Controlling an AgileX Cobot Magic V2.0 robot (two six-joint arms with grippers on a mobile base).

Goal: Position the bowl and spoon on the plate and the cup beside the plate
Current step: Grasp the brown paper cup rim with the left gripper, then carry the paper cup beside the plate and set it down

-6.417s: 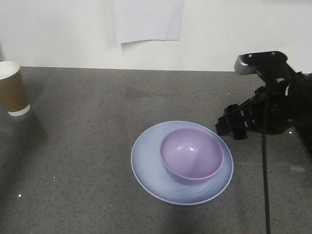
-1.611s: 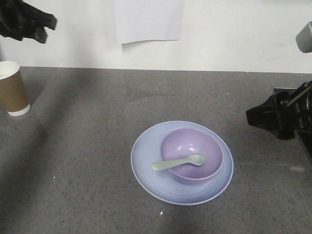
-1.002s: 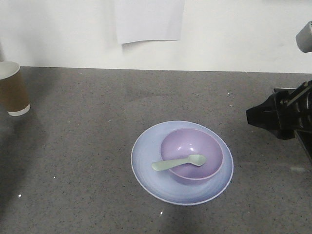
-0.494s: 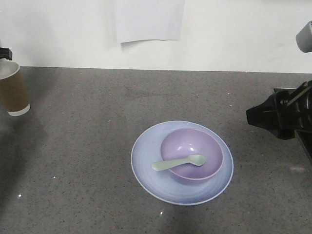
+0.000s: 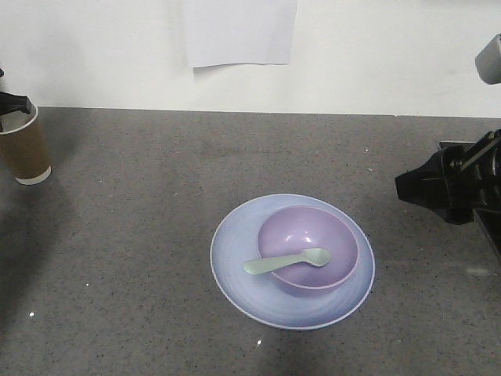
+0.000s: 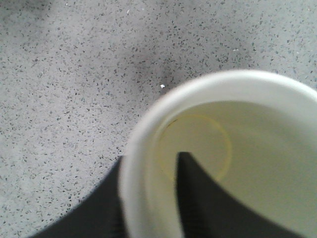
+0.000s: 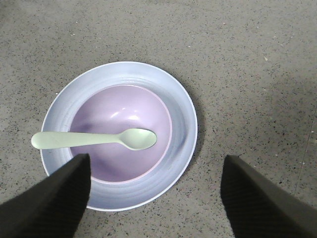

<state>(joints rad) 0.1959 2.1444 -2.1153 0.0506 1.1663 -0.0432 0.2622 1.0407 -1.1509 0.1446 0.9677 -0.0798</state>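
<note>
Next, my left gripper releases the brown paper cup on the counter just off the plate's edge [image 5: 180, 269] by the handle of the spoon.
The lavender bowl [image 5: 309, 235] sits on the pale blue plate [image 5: 235, 274] mid-counter. The mint spoon [image 5: 286, 261] lies across the bowl, scoop inside and handle over the left rim. At the far left stands the brown paper cup [image 5: 23, 149]. My left gripper [image 5: 12, 106] is at the cup's rim. In the left wrist view one finger is inside the cup [image 6: 247, 148] and one outside, and my left gripper [image 6: 151, 163] is closed on the wall. My right gripper [image 5: 438, 188] hangs open to the right of the plate. In the right wrist view the right gripper [image 7: 156, 157] is empty above the plate [image 7: 181, 124], bowl [image 7: 114, 109] and spoon [image 7: 94, 140].
The counter [image 5: 141, 235] is grey speckled stone and ends at a white wall behind. A white sheet of paper [image 5: 239, 31] hangs on that wall. The cup stands close to the counter's left edge of view.
The spoon now lies in the bowl, and my right arm has drawn back to the right. My left gripper has come down onto the cup's rim, and the cup has shifted slightly right.
</note>
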